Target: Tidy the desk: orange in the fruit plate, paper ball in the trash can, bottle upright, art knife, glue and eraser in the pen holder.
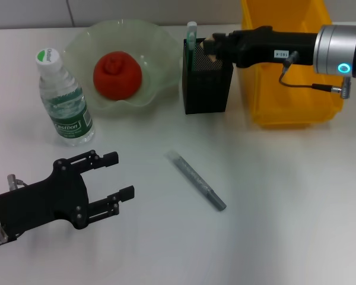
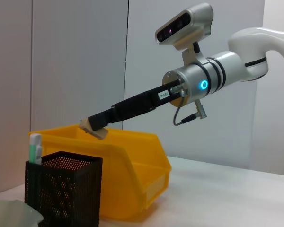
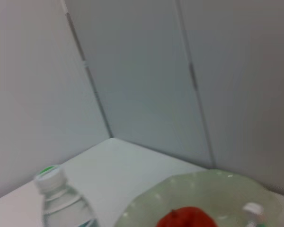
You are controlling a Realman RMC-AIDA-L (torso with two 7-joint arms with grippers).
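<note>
My right gripper will drop the tan eraser inside the black mesh pen holder (image 1: 210,64), next to the glue stick.
My right gripper (image 1: 211,47) reaches in from the right and hovers over the black mesh pen holder (image 1: 207,83), shut on a tan eraser (image 2: 94,128). A white and green glue stick (image 1: 191,35) stands in the holder. The grey art knife (image 1: 196,180) lies on the table in front of the holder. An orange (image 1: 117,74) sits in the green fruit plate (image 1: 83,41). The bottle (image 1: 65,101) stands upright to the plate's left. My left gripper (image 1: 110,177) rests open near the front left, empty. The paper ball is out of view.
The yellow trash can (image 1: 285,101) stands to the right of the pen holder, under my right arm. The left wrist view shows the holder (image 2: 64,189) close against the yellow trash can (image 2: 132,161).
</note>
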